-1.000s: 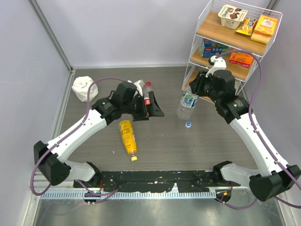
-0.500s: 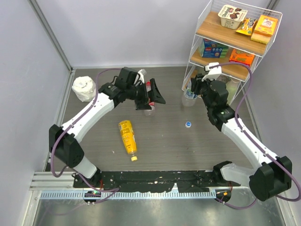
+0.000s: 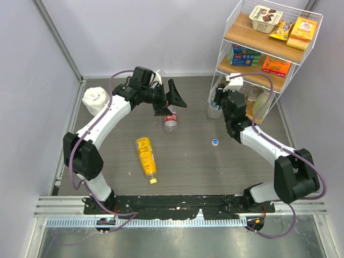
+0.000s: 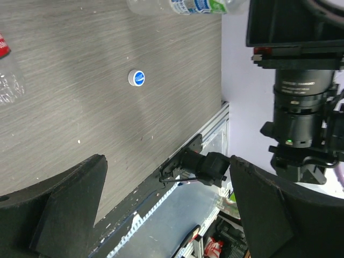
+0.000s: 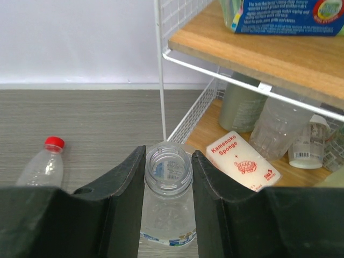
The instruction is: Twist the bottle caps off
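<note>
Next, I bring my left gripper down to the red-label bottle and close it around the red label on its body (image 3: 170,117) (image 4: 2,47).
My right gripper (image 5: 169,161) is shut on the neck of the small clear bottle (image 5: 167,215) with the blue-white label. Its mouth is open and uncapped, and it stands beside the shelf foot (image 3: 215,111). Its blue-white cap (image 3: 215,142) (image 4: 137,77) lies loose on the table. My left gripper (image 3: 171,102) (image 4: 166,177) hangs open and empty above the red-label bottle (image 3: 170,121), which keeps its red cap (image 5: 54,142). The yellow bottle (image 3: 144,155) lies on its side, with a yellow cap (image 3: 153,181) at its near end.
A white wire shelf (image 3: 231,70) at the back right holds snack boxes (image 3: 277,65). A sponge pack (image 5: 242,161) and plastic cups (image 5: 279,126) sit on its bottom board. A white crumpled wad (image 3: 95,100) lies at the back left. Walls close the back and left.
The left gripper has moved straight back above the red-label bottle, which rests on the table. The right arm has carried the small bottle back toward the shelf.
</note>
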